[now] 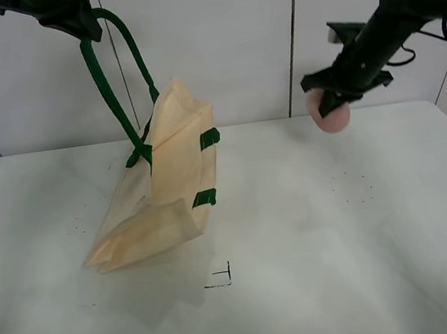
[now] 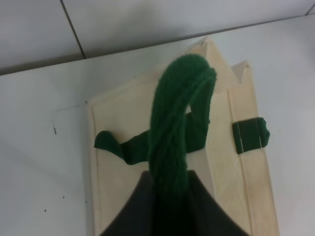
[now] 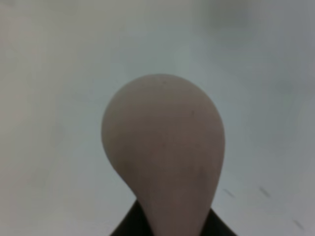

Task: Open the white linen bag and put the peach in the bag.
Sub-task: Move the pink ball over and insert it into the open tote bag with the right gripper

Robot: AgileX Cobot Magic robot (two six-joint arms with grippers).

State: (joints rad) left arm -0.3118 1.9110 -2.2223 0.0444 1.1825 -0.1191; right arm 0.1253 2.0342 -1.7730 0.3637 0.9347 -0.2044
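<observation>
I will let go of the peach with my right gripper in the hollow of the white linen bag (image 1: 172, 187), just above the bag's folded lower end. The peach is now in the air beside the bag.
The cream linen bag (image 1: 168, 182) hangs tilted, its lower end resting on the table, its mouth lifted. My left gripper (image 1: 81, 25) is shut on one dark green handle (image 1: 106, 88) at the top left and holds it high. In the left wrist view the handle (image 2: 177, 123) runs into the shut fingers over the cream bag (image 2: 221, 167). My right gripper (image 1: 331, 97) is shut on the pink peach (image 1: 330, 116) and holds it in the air, to the right of the bag. The peach (image 3: 165, 147) fills the right wrist view.
The white table (image 1: 314, 229) carries a small black corner mark (image 1: 222, 278) in front of the bag. A white panelled wall (image 1: 224, 43) stands behind. Two green tabs (image 1: 207, 167) sit on the bag's right edge.
</observation>
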